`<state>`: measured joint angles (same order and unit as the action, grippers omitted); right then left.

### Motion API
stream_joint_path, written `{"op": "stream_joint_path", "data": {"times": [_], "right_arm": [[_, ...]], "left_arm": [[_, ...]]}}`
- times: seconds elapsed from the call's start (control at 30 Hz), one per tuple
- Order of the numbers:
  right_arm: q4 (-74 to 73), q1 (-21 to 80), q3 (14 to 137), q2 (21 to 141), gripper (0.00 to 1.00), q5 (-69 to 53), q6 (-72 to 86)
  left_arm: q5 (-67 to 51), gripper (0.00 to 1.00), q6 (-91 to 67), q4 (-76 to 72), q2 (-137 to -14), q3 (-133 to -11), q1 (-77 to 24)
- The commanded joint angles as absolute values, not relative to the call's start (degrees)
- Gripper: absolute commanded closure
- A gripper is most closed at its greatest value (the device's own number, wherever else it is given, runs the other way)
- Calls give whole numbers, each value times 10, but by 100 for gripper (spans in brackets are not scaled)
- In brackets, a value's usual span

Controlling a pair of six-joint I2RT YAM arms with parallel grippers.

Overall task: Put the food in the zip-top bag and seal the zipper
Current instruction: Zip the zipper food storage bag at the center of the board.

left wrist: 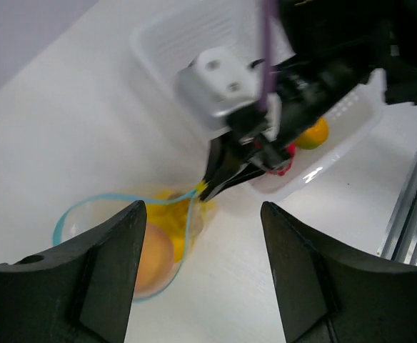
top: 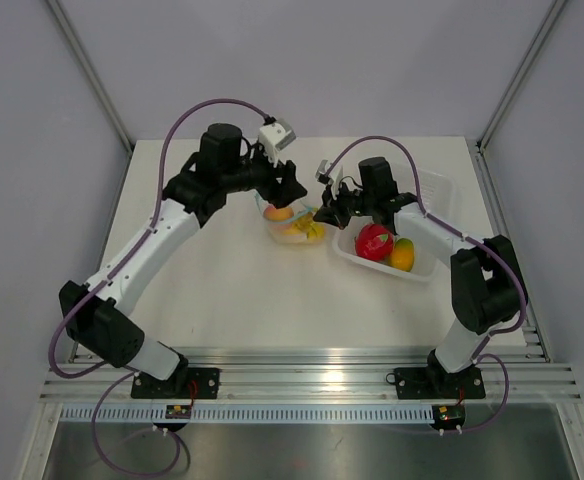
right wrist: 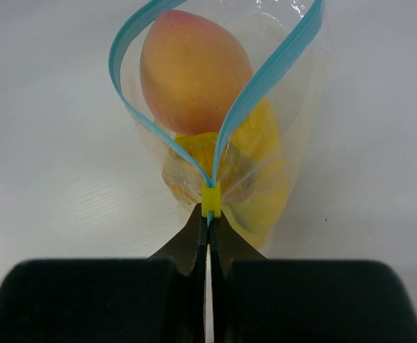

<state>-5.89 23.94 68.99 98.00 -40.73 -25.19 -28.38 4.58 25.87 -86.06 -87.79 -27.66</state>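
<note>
The zipper is wide open beyond the yellow slider while my right gripper holds the zipper's end. My left gripper will pinch the slider (right wrist: 210,197) and pull it along.
The zip-top bag (top: 294,226) lies at the table's middle with its mouth gaping. Inside it are the food pieces, an orange-pink peach (right wrist: 194,71) and a yellow banana bunch (right wrist: 260,179). The light-blue zipper (right wrist: 265,78) forms an open loop and meets at a small yellow slider (right wrist: 210,200). My right gripper (right wrist: 210,223) is shut on the zipper's end just behind that slider, at the bag's right end (top: 322,215). My left gripper (left wrist: 203,209) hangs open above the bag's other side with nothing between its fingers. In the left wrist view the peach (left wrist: 153,257) shows beside the left finger (left wrist: 116,264).
A white tray (top: 427,270) stands right of the bag, holding a red fruit (top: 374,241) and an orange-yellow fruit (top: 402,254). The right arm reaches over the tray's left edge. Metal rails run along the table's near edge.
</note>
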Motion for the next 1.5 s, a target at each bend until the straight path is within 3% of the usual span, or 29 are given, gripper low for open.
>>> {"op": "stream_joint_path", "data": {"times": [0.0, 0.17, 0.37, 1.0, 1.13, 1.27, 1.33, 1.4, 1.47], "right_arm": [[-55, 244, 715, 958, 100, -432, -267], [-62, 243, 716, 959, 100, -441, -268], [-62, 239, 710, 952, 100, -446, -267], [-71, 232, 694, 933, 100, -445, -274], [-72, 231, 696, 936, 100, -446, -274], [-68, 231, 696, 939, 100, -446, -274], [-67, 230, 695, 940, 100, -446, -273], [-66, 230, 697, 941, 100, -447, -272], [-67, 230, 698, 942, 100, -450, -272]], "left_arm": [[-349, 32, 179, 99, -862, -821, -308], [-417, 35, 244, 11, -874, -761, -315], [-510, 41, 267, 19, -913, -766, -292], [-513, 57, 368, 104, -1012, -832, -290], [-518, 66, 383, 146, -1018, -845, -284], [-520, 85, 386, 161, -1020, -851, -279], [-519, 90, 385, 163, -1020, -851, -279], [-519, 89, 386, 168, -1022, -855, -279], [-519, 82, 383, 179, -1026, -858, -279]]}}
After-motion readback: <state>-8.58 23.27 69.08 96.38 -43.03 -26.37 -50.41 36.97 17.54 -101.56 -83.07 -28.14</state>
